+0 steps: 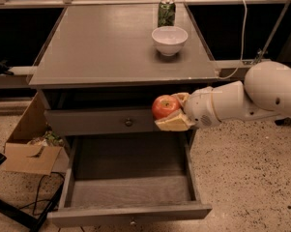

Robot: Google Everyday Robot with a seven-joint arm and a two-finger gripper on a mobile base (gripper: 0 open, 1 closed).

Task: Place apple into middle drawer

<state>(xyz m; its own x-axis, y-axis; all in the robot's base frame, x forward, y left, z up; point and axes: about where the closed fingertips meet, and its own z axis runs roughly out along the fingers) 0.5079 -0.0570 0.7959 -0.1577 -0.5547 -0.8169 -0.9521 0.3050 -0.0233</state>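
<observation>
My gripper has the red apple. It will let go of it around the centre of the open middle drawer's bare bottom (130, 175).
My gripper (171, 111) reaches in from the right on a white arm and is shut on the red apple (165, 106). The apple hangs in front of the closed upper drawer front (101, 122), to the right of its knob. Below it the middle drawer (130, 211) is pulled wide open, and its inside (130, 178) holds nothing. The apple is above the back right part of the open drawer.
A white bowl (169, 39) and a green can (166, 12) stand at the back right of the cabinet top (101, 47). A cardboard box (29, 151) and cables lie on the floor to the left. Speckled floor lies to the right.
</observation>
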